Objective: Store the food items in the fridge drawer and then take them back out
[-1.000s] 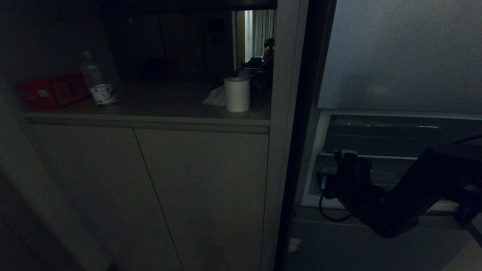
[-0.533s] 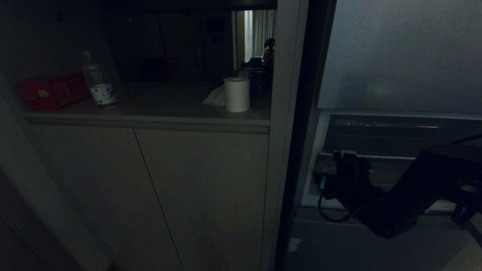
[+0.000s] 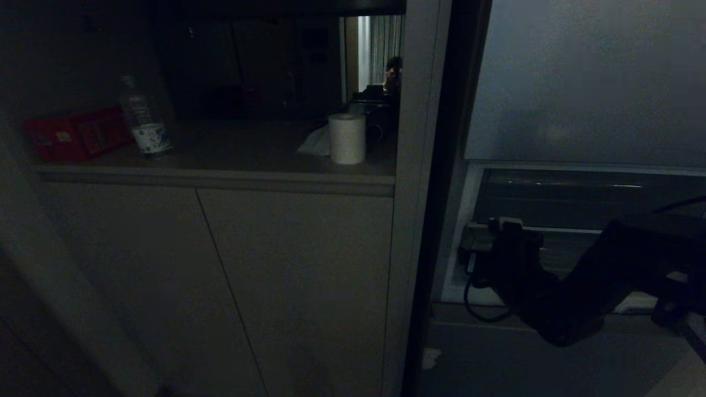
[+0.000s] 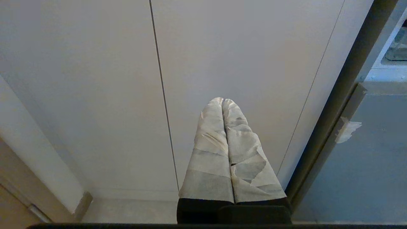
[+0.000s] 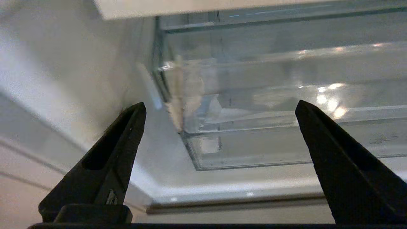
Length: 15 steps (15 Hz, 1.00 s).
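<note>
The fridge drawer's front sits back from the rim of the opening, so I will use my right gripper to pinch the drawer's side [image 5: 177, 110] near the corner and pull it forward.
The fridge drawer [image 5: 286, 143] is a clear plastic bin in the open middle section of the fridge, and the part I see holds nothing. It also shows dimly in the head view as the fridge drawer [image 3: 568, 248] behind my right arm. My right gripper [image 5: 221, 106] is open wide, its black fingers [image 5: 105, 159] spread on either side of the drawer's near left corner, not touching it. In the head view the right gripper [image 3: 499, 242] sits at the opening's left end. The food items are out of view. My left gripper [image 4: 223, 100] is shut, with nothing in its tape-wrapped fingers, facing pale cabinet doors.
Left of the fridge is a counter [image 3: 220, 175] with a water bottle [image 3: 144, 118], a red box [image 3: 77, 134] and a paper roll [image 3: 347, 138]. Cabinet doors [image 3: 220, 275] lie below it. A person [image 3: 392, 74] shows far behind. The fridge's upper door [image 3: 584, 82] is closed.
My right arm has edged slightly left along the drawer front, and its elbow has dropped a little. The rest of the scene is unchanged.
</note>
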Available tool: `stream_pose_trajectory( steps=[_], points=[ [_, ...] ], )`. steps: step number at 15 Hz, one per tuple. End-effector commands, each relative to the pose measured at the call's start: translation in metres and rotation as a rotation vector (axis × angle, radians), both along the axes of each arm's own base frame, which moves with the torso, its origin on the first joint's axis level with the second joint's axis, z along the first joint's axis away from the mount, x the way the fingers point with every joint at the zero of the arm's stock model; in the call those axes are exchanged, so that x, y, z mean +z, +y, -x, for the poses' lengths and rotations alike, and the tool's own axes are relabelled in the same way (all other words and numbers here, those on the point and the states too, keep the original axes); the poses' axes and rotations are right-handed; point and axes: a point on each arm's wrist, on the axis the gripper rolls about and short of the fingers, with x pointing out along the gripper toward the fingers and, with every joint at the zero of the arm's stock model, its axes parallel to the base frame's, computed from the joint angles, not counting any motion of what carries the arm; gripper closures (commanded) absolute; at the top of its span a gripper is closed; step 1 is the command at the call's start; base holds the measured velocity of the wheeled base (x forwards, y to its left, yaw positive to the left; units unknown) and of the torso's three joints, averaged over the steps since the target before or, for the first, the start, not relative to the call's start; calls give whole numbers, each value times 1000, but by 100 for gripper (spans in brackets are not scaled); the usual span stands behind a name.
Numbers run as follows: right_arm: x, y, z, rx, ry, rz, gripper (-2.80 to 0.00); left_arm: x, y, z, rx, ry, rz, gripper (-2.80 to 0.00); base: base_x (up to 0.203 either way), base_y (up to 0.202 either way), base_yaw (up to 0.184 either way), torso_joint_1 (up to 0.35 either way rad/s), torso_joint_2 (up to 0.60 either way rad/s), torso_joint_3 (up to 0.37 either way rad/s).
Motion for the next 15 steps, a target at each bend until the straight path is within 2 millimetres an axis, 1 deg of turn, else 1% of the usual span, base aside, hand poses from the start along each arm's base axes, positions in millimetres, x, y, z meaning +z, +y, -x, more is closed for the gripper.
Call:
stream_pose_trajectory(
  steps=[1, 2, 3, 4, 6, 11, 15],
  points=[
    [-4, 1, -4, -3, -1, -1, -280, 0, 0, 0, 0, 0, 0, 0, 0, 0, 0, 0, 0, 0],
    [-3, 1, -7, -4, -9, 0, -280, 0, 0, 0, 0, 0, 0, 0, 0, 0, 0, 0, 0, 0],
    [-5, 2, -7, -4, -6, 1, -153, 0, 0, 0, 0, 0, 0, 0, 0, 0, 0, 0, 0, 0],
    [-6, 2, -7, -4, -2, 2, 0, 0, 0, 0, 0, 0, 0, 0, 0, 0, 0, 0, 0, 0],
    [-8, 3, -7, -1, 2, 3, 0, 0, 0, 0, 0, 0, 0, 0, 0, 0, 0, 0, 0, 0],
    [-5, 7, -4, 8, -4, 0, 0, 0, 0, 0, 0, 0, 0, 0, 0, 0, 0, 0, 0, 0],
    [-4, 16, -2, 34, -13, -3, 0, 0, 0, 0, 0, 0, 0, 0, 0, 0, 0, 0, 0, 0]
  ],
)
